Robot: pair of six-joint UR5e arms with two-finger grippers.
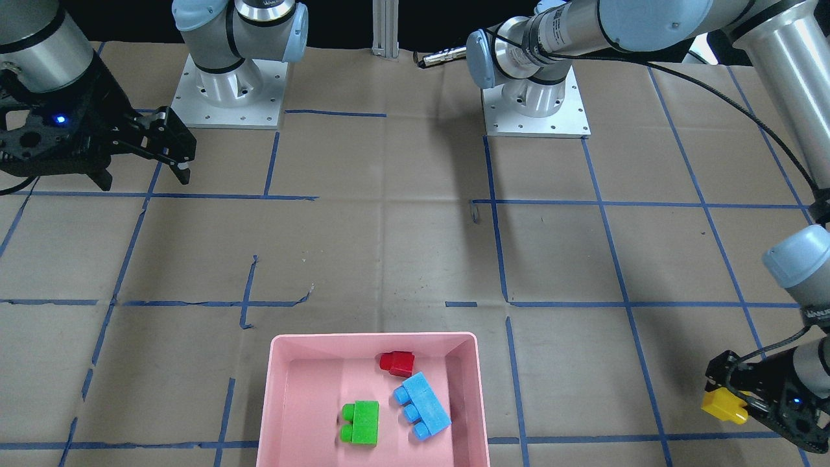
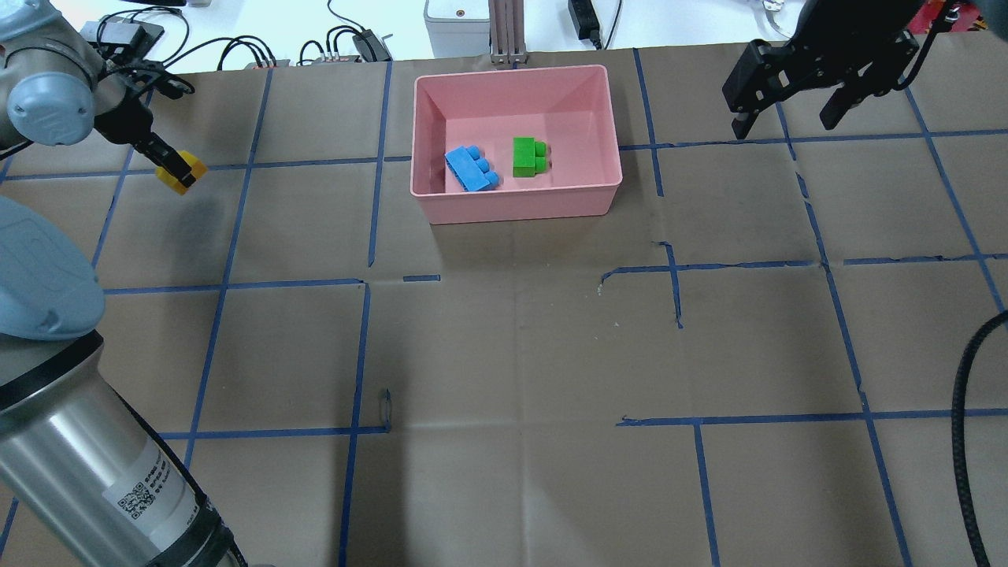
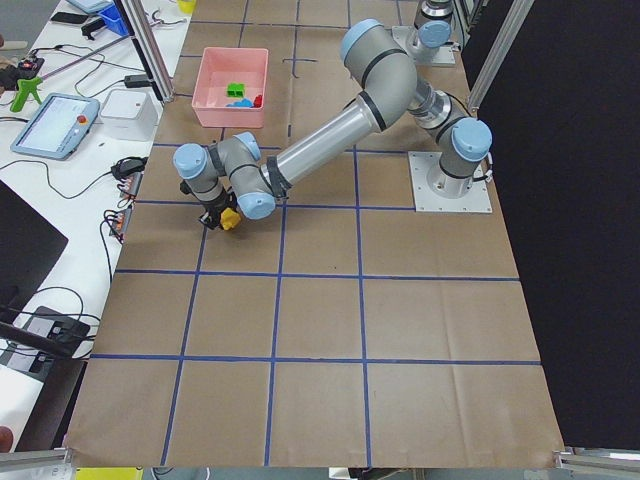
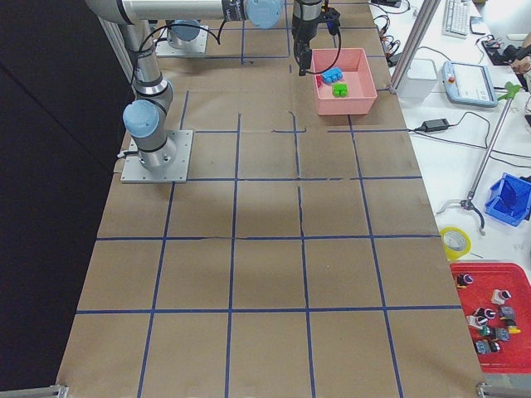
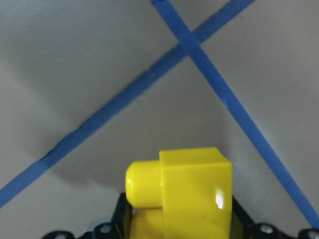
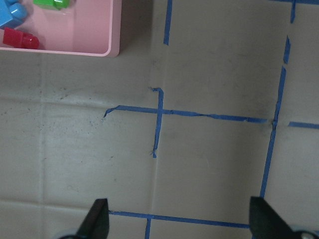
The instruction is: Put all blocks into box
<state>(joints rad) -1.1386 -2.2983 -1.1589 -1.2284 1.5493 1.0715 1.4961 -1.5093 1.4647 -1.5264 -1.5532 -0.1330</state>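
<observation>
My left gripper should set the yellow block between the blue block and the pink box's side (image 1: 445, 394).
The pink box (image 1: 279, 389) (image 2: 425, 134) holds the green block (image 1: 360, 421) (image 2: 526, 157), the blue block (image 1: 421, 405) (image 2: 470, 168) and the red block (image 1: 397, 363); the red one is hidden in the overhead view. My left gripper (image 2: 175, 170) (image 1: 736, 405) is shut on the yellow block (image 2: 182, 171) (image 1: 723, 405) (image 5: 192, 196), held above the table well to the left of the box. My right gripper (image 2: 787, 118) (image 1: 176, 155) is open and empty, above the table to the right of the box; its fingertips (image 6: 97, 219) show in the right wrist view.
Brown paper with blue tape lines (image 2: 362, 346) covers the table. Both arm bases (image 1: 535, 104) stand at the robot's side. Cables and devices (image 2: 346, 43) lie beyond the far edge behind the box.
</observation>
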